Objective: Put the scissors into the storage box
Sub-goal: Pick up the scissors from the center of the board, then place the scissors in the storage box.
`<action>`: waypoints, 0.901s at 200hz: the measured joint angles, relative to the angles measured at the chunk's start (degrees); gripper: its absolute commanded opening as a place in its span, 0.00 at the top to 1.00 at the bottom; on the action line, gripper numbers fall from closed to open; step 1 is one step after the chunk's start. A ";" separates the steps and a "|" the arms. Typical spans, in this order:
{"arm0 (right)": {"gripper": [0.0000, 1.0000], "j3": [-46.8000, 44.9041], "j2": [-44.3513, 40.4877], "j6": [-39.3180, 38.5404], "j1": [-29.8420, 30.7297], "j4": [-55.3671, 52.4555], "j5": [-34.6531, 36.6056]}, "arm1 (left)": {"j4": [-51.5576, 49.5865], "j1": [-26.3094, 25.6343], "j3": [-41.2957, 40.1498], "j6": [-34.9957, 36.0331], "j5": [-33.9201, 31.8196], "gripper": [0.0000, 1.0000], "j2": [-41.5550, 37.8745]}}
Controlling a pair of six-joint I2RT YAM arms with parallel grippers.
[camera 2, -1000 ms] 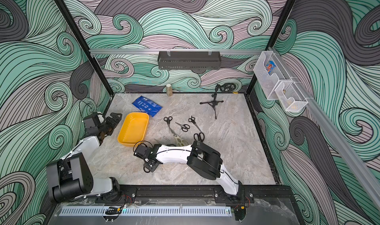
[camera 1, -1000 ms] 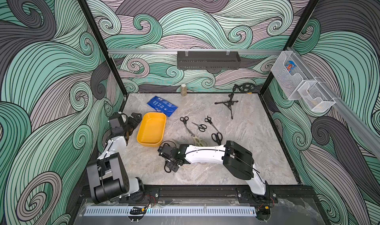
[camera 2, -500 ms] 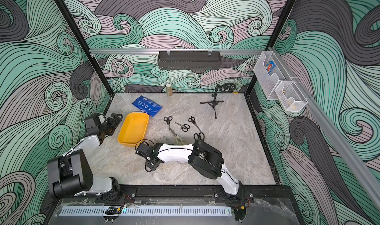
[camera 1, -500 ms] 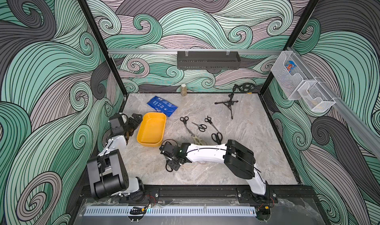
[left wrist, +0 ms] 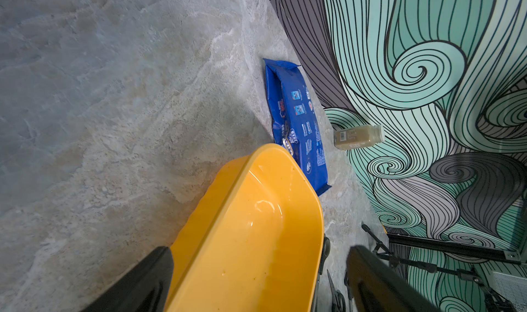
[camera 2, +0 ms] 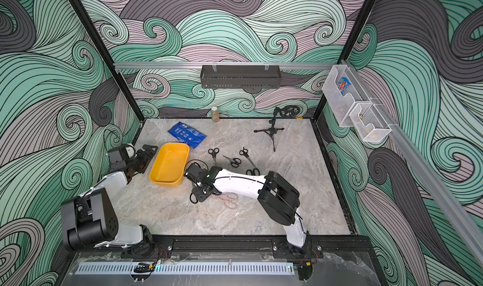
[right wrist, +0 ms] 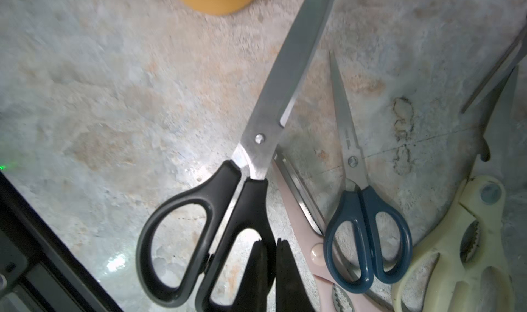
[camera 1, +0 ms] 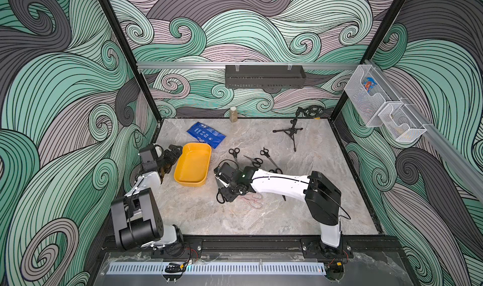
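Observation:
The large black-handled scissors are to go into the box. Next, I set them down with my right gripper on the bottom of the mustard-yellow storage box (camera 1: 198,170).
The mustard-yellow storage box (camera 1: 193,164) (camera 2: 170,164) stands empty at the left. My left gripper (camera 1: 172,158) (left wrist: 256,282) is open beside the box (left wrist: 251,225), with nothing between its fingers. My right gripper (camera 1: 226,190) (right wrist: 270,243) is shut on a handle loop of the large black-handled scissors (right wrist: 285,96), blades pointing at the box. Beside them lie a pale pink pair (right wrist: 316,255) (camera 1: 252,201), a blue-handled pair (right wrist: 352,161) and cream shears (right wrist: 484,219). Several small black scissors (camera 1: 254,161) lie behind the right arm.
A blue packet (camera 1: 206,134) lies just behind the box, with a small bottle (camera 1: 233,114) at the back wall. A black mini tripod (camera 1: 290,133) stands at the back right. A black tray (camera 1: 264,77) and white mesh baskets (camera 1: 381,109) hang on the walls.
My right gripper has closed on the black scissors' handle and moved to the back and right. The left arm has stayed where it was.

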 measured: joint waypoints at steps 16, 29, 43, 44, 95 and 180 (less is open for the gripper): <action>1.00 3.50 0.57 1.09 -0.44 -0.66 -0.39 | 0.15 0.00 0.00 0.00 0.15 0.02 0.85; 1.00 8.17 2.03 1.79 -0.83 -0.74 -0.63 | 0.07 0.00 0.00 0.02 0.26 0.01 2.05; 1.00 13.81 4.42 2.60 -1.05 -0.44 -0.66 | -0.07 0.00 0.00 0.07 0.31 0.01 3.34; 1.00 14.10 4.57 2.62 -1.05 -0.37 -0.68 | -0.09 0.00 0.00 0.07 0.31 0.01 3.45; 1.00 33.18 16.81 5.16 -1.70 0.48 0.72 | -0.33 0.11 0.00 0.11 0.31 0.01 4.20; 1.00 47.30 31.91 12.26 -3.48 0.35 3.13 | -0.26 1.25 0.00 -0.26 -0.28 0.02 4.02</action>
